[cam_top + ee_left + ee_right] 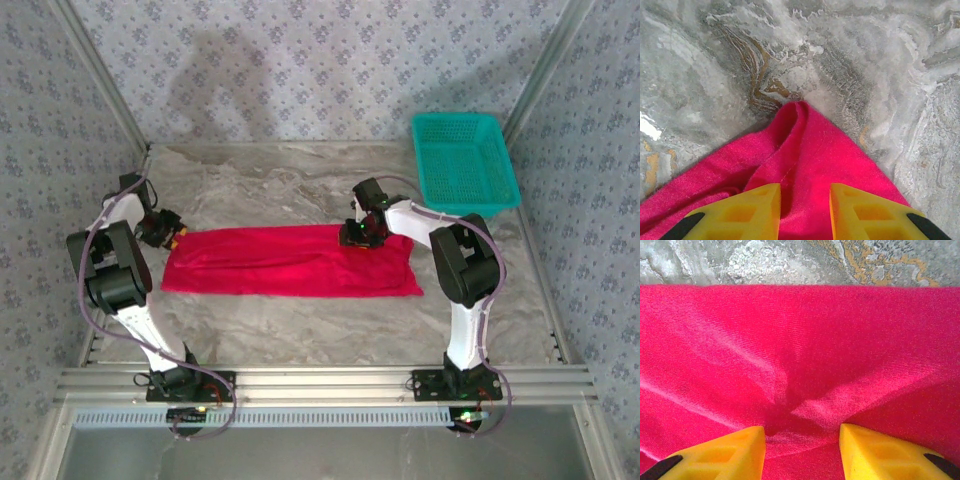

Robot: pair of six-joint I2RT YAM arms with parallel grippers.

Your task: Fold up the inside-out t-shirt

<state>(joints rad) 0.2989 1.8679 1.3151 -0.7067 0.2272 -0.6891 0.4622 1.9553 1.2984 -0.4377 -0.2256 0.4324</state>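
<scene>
The corner of the t-shirt curls into a loose fold ahead of my left gripper, so that gripper should pinch the corner's tip (800, 106) and pull it straight before folding.
The inside-out t-shirt (290, 262) lies as a long, flat red band across the middle of the table. My left gripper (172, 238) is at its left end. In the left wrist view, its yellow fingers (752, 210) stand apart over a pointed corner of the t-shirt (815, 165), with a soft ridge of cloth running between them. My right gripper (360, 238) sits on the far edge of the band, right of the middle. Its jaws are apart over the t-shirt (800, 340), and creases run together toward the gap between them (802, 450).
A teal mesh basket (465, 160) stands at the back right, beyond the right arm. The marbled tabletop (300, 180) is bare behind and in front of the shirt. Patterned walls close in the sides and back.
</scene>
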